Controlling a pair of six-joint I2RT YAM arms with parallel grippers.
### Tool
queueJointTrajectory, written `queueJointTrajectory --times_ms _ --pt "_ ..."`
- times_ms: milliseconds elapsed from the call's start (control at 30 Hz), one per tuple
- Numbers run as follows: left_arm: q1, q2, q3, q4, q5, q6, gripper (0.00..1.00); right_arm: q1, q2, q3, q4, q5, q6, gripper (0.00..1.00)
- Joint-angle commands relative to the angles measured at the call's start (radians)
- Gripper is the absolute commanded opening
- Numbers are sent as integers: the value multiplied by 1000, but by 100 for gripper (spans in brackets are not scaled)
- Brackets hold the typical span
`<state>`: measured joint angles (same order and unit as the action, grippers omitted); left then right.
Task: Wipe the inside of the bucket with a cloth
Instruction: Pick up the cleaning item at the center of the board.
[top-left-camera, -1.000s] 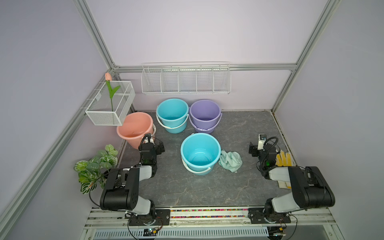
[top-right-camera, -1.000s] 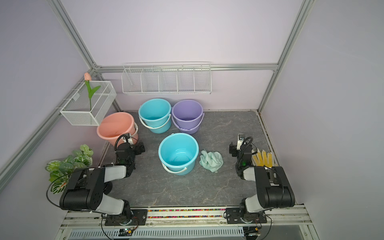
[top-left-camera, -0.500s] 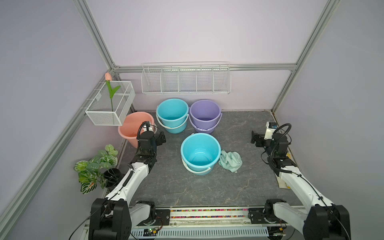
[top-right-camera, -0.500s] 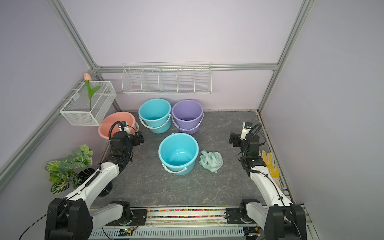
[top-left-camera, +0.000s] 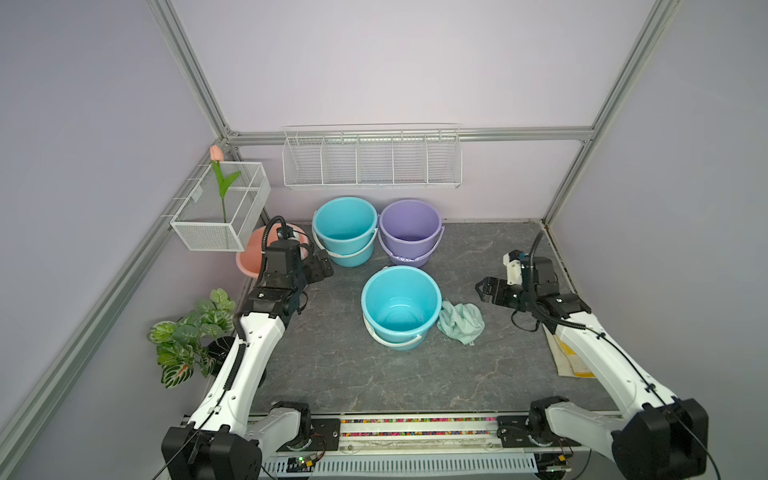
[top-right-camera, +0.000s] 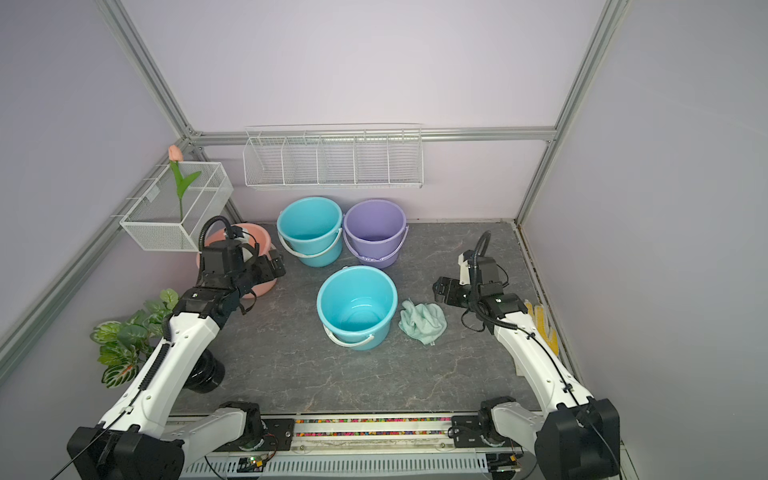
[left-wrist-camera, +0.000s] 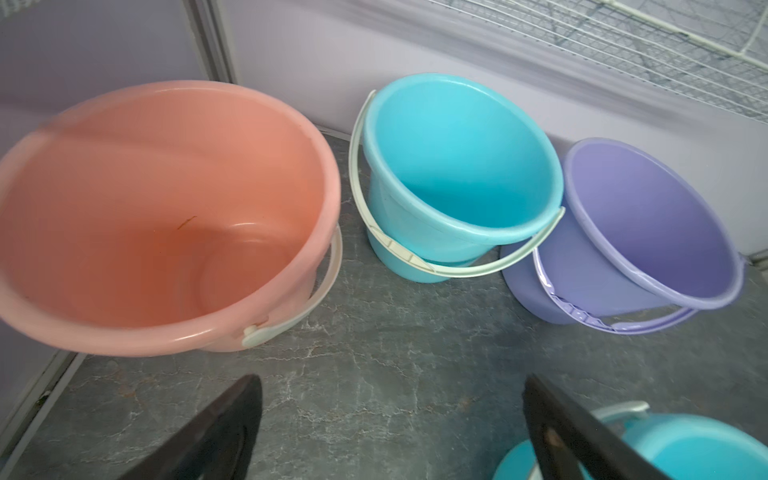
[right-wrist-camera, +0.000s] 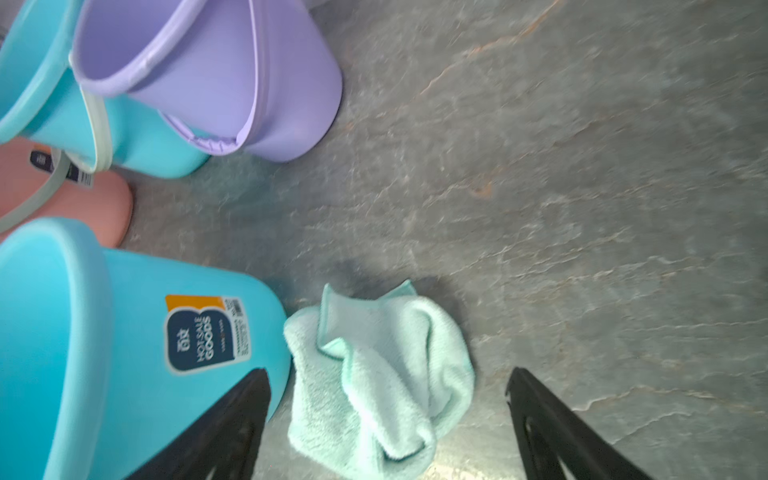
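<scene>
Next, my left gripper grabs the middle cyan bucket by its rim (top-left-camera: 363, 302) on the side facing my left arm, steadying it for wiping.
A cyan bucket (top-left-camera: 400, 291) (top-right-camera: 355, 291) stands upright alone in the middle of the grey floor, nothing in it. The mint-green cloth (top-left-camera: 461, 322) (top-right-camera: 423, 322) lies crumpled on the floor against the bucket's right side. My right gripper (top-left-camera: 484, 289) (top-right-camera: 439, 289) hovers just right of the cloth and above it, open. In the right wrist view the cloth (right-wrist-camera: 374, 374) lies below the spread jaws of the right gripper (right-wrist-camera: 386, 374), beside the labelled bucket (right-wrist-camera: 124, 332). My left gripper (top-left-camera: 322, 266) (left-wrist-camera: 390, 386) is open over bare floor, left of the bucket.
Along the back stand a pink bucket (top-left-camera: 248, 262) (left-wrist-camera: 145, 208), a second cyan bucket (top-left-camera: 345, 224) and a purple bucket (top-left-camera: 409, 226). A wire basket (top-left-camera: 220, 208) and wire shelf (top-left-camera: 372, 158) hang on the walls. A plant (top-left-camera: 187, 332) is front left, a glove (top-right-camera: 540, 320) by the right wall.
Both arms have lifted their grippers higher above the floor. The left gripper went toward the pink bucket, the right toward the cloth. Both stayed open.
</scene>
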<state>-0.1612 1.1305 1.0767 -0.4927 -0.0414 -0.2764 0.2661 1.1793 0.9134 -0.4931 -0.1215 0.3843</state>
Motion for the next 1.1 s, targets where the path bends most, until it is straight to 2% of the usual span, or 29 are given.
queueJointTrajectory --times_ms 0,100,267,333,500,667,767,1000,1067 --pt "0 22 -3 -74 82 39 100 80 33 38 -129 29 -48 94" --pt "0 31 2 -98 77 5 100 160 86 63 -149 87 -94 94" --pt "0 23 -27 -102 64 -25 100 253 211 112 -168 152 -93 91" --pt "0 15 -26 -110 40 -15 100 270 251 119 -155 149 -87 91" --pt "1 -15 -34 -100 27 0 100 286 346 136 -146 235 -68 91" --pt "2 -20 -40 -95 19 0 100 286 390 113 -120 284 -56 84" --pt "2 -25 -44 -91 26 -1 99 286 393 98 -101 283 -47 72" --pt "2 -16 -44 -87 88 -12 99 286 336 76 -87 258 -23 29" --pt "2 -11 -31 -96 126 1 98 286 300 77 -97 262 -21 22"
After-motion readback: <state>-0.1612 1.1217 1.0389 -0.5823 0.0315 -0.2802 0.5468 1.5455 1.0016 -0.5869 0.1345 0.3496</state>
